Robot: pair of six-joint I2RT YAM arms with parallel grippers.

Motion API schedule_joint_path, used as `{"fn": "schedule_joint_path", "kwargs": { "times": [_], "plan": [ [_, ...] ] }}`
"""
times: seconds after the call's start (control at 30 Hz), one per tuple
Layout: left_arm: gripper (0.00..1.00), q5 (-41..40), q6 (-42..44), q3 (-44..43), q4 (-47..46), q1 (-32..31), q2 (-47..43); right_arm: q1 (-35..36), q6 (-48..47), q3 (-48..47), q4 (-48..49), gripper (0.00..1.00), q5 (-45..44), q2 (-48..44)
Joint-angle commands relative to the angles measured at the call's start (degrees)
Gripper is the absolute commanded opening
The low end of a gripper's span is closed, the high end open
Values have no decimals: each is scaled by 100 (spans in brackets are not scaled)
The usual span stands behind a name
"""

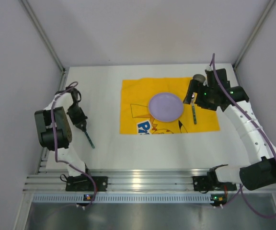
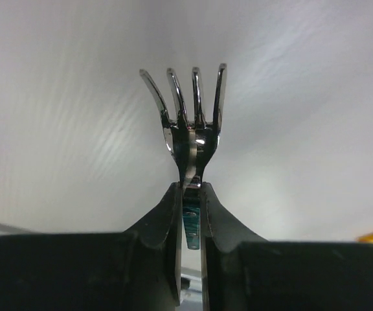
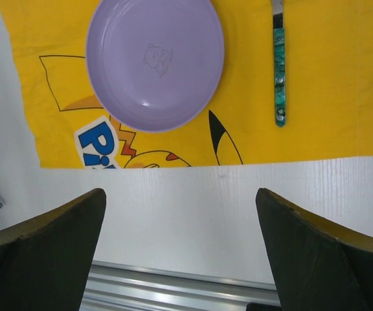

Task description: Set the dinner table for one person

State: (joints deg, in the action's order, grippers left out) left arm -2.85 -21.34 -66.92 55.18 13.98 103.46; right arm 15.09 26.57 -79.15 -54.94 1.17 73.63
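Note:
The robot's left gripper should release the fork, now held at the table's side, on the yellow cloth (image 1: 132,109) next to the purple plate, opposite the teal-handled cutlery.
On the white dinner table (image 1: 104,91) lies a yellow cartoon cloth (image 1: 133,96) with a purple plate (image 1: 166,106) in its middle. A teal-handled piece of cutlery (image 1: 194,115) rests on the cloth to the right of the plate (image 3: 154,61). At the table's left, my left gripper (image 1: 83,125) is shut on a fork (image 2: 186,97) at its neck. The tines stick out past the fingers and the teal handle (image 1: 91,143) trails toward the near edge. My right gripper (image 3: 180,194) is open and empty, hovering over the cloth's right side near the cutlery (image 3: 279,78).
A ribbed aluminium rail (image 1: 143,179) runs along the near edge between the arm bases. Grey walls enclose the table on the left, back and right. Bare white tabletop (image 3: 186,214) lies between the cloth (image 3: 342,97) and the rail.

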Motion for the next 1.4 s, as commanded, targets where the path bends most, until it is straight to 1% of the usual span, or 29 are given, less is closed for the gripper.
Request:
{"fn": "schedule_joint_path", "kwargs": {
  "times": [0.0,0.03,0.07,0.13,0.17,0.2,0.23,0.27,0.33,0.37,0.47,0.5,0.6,0.8,0.83,0.9,0.93,0.97,1.0,1.03,1.07,1.1,1.17,1.2,1.23,1.27,1.3,1.33,1.37],
  "plan": [
    [0,197,-150,-1409,132,-737,147,-50,-46,-258,53,100,6,-111],
    [0,258,-125,-1743,194,-1130,218,-33,-46,-276,53,100,6,-120],
    [0,415,-107,-2390,300,-1317,305,-50,-29,-285,53,100,-11,-138],
    [0,504,-72,-3052,441,-1895,699,-50,-46,-302,45,100,-11,-164],
    [0,635,-11,-3621,563,-2055,858,-85,-46,-311,18,100,-20,-190],
    [0,628,-2,-3905,651,-2196,1226,-85,-38,-311,18,100,-29,-217],
    [0,663,7,-4169,730,-2450,1421,-94,-38,-311,1,100,-29,-234],
    [0,768,33,-4581,766,-2566,1605,-138,-46,-320,-34,100,-29,-252],
    [0,996,34,-4935,837,-2864,2105,-147,-64,-329,-78,100,-47,-305],
    [0,1049,42,-5250,854,-2970,2247,-164,-73,-346,-131,100,-64,-331],
    [0,699,-10,-5900,1065,-3357,2845,-200,-99,-346,-227,100,-91,-410],
    [0,664,-71,-6016,1091,-3410,3064,-208,-99,-338,-245,100,-91,-454],
    [0,707,-89,-6132,916,-3568,3285,-235,-99,-311,-316,100,-91,-507],
    [0,689,-151,-6105,740,-3674,3426,-235,-90,-267,-395,100,-257,-568],
    [5,681,-168,-6071,723,-3674,3418,-244,-90,-267,-386,100,-249,-569],
    [23,619,-221,-5965,644,-3674,3322,-244,-82,-267,-404,100,-266,-569],
    [43,584,-239,-5904,582,-3683,3260,-244,-73,-267,-412,100,-266,-569],
    [51,497,-256,-5781,504,-3683,3190,-235,-64,-258,-404,100,-275,-560],
    [61,444,-256,-5719,451,-3674,3015,-235,-64,-250,-412,100,-266,-568],
    [86,374,-239,-5649,406,-3674,2909,-244,-64,-241,-413,100,-275,-586],
    [94,338,-169,-5535,363,-3674,2795,-235,-47,-215,-413,100,-275,-586],
    [94,-210,-134,-5482,292,-3674,2498,-244,-55,-206,-404,100,-275,-621],
    [94,-880,59,-4738,-153,-3692,1971,-244,-46,-171,-404,100,-258,-700],
    [94,-1319,156,-4291,-504,-3692,1211,-235,-46,-153,-404,100,-231,-735],
    [95,-2106,270,-3799,-1396,-3674,785,-244,-55,-135,-352,100,-196,-779],
    [96,-2506,558,-2741,-1874,-3657,363,-244,-90,-92,-316,100,-144,-901],
    [97,-2771,779,-2174,-2366,-3570,-467,-244,-108,-57,-272,100,39,-972],
    [97,-2973,1007,-906,-3607,-3482,-876,-244,-125,-21,-167,100,102,-1060],
    [97,-2854,1488,-241,-4228,-3368,-1263,-235,-125,92,-88,100,155,-1156]
  ]
}}
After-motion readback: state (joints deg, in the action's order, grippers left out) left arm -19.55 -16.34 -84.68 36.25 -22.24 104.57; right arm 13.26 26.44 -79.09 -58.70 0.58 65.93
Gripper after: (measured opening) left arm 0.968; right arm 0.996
